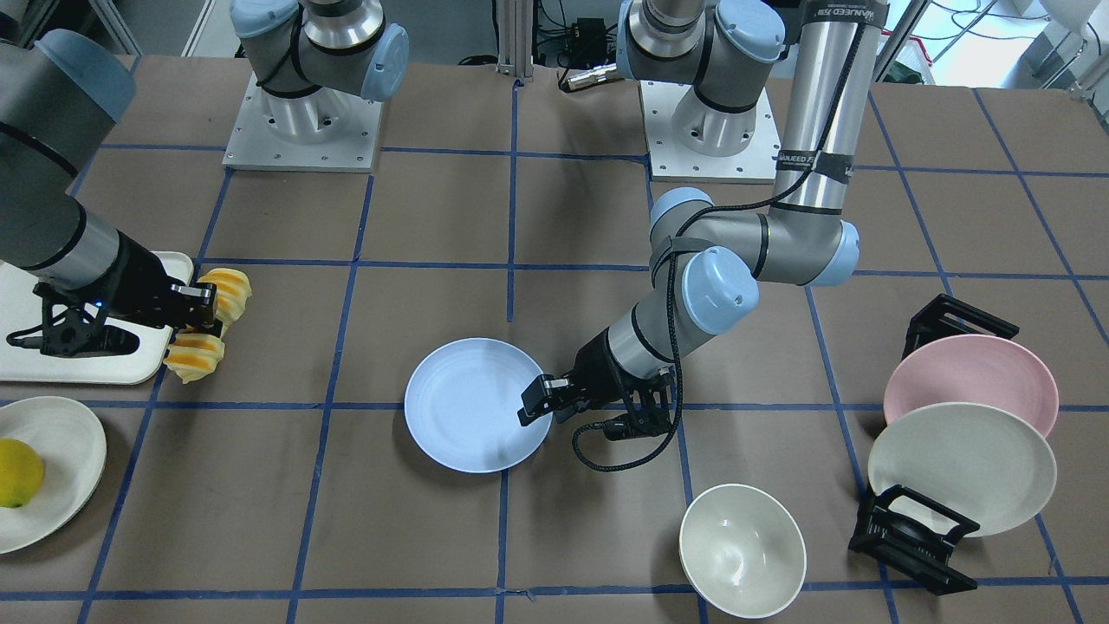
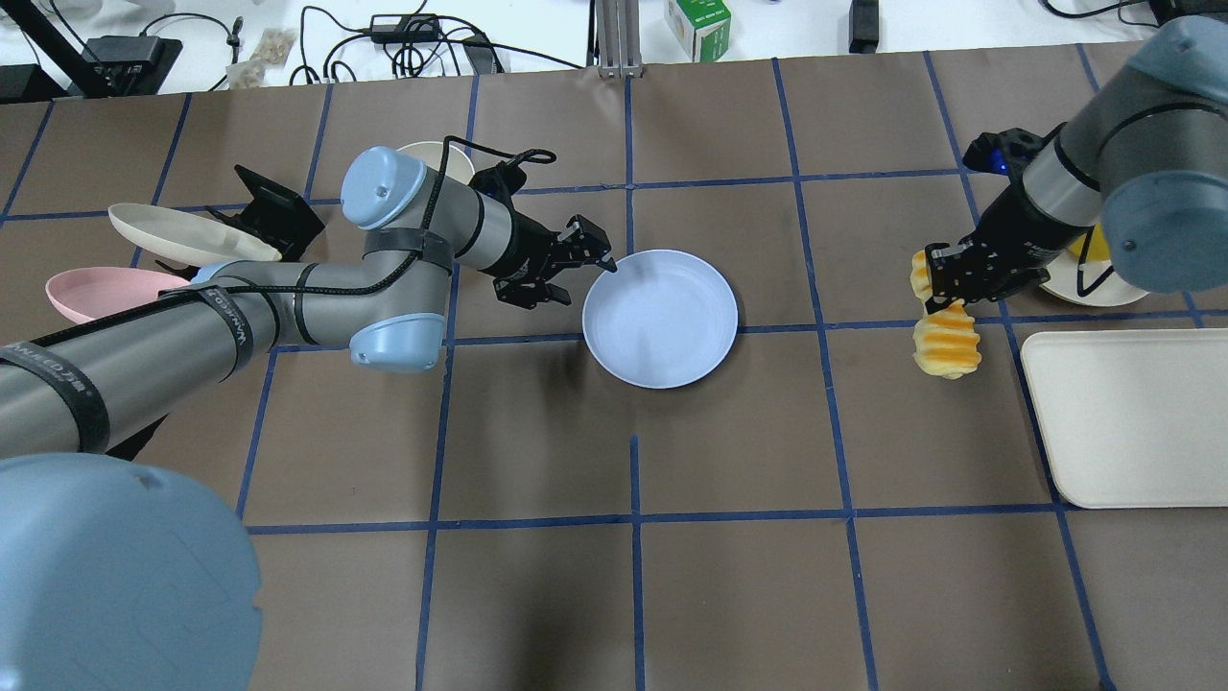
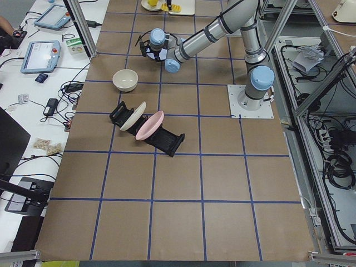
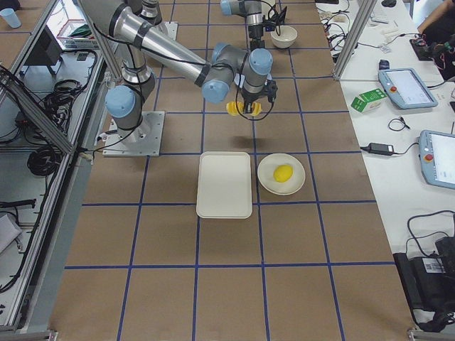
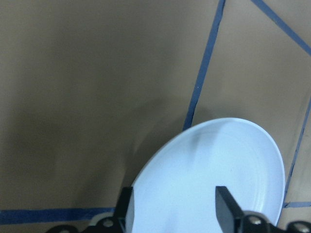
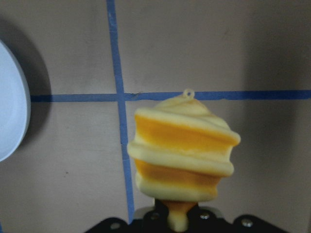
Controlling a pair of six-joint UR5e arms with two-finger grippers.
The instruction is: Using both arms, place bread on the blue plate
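Note:
Next, my right gripper lets go of the bread on the blue plate, just off its middle [image 1: 468, 405] toward the cream tray.
The blue plate [image 2: 660, 319] lies flat near the table's middle and also shows in the front view [image 1: 472, 403]. My left gripper [image 2: 585, 269] is open at the plate's rim; in the left wrist view its fingers [image 5: 226, 206] straddle the plate [image 5: 218, 160]. My right gripper [image 2: 952, 280] is shut on the bread [image 2: 945, 345] around its middle and holds it above the table, well to the plate's side. The bread also shows in the front view [image 1: 197, 355] and in the right wrist view [image 6: 182, 150], where the plate's edge [image 6: 9, 107] is at the left.
A cream tray [image 2: 1132, 413] lies beside the right gripper. A cream plate [image 1: 61, 485] holds a lemon [image 1: 17, 472]. A white bowl [image 1: 741, 550] sits near the front edge. A pink plate [image 1: 979, 373] and a cream plate [image 1: 962, 468] stand in a black rack [image 1: 910, 537].

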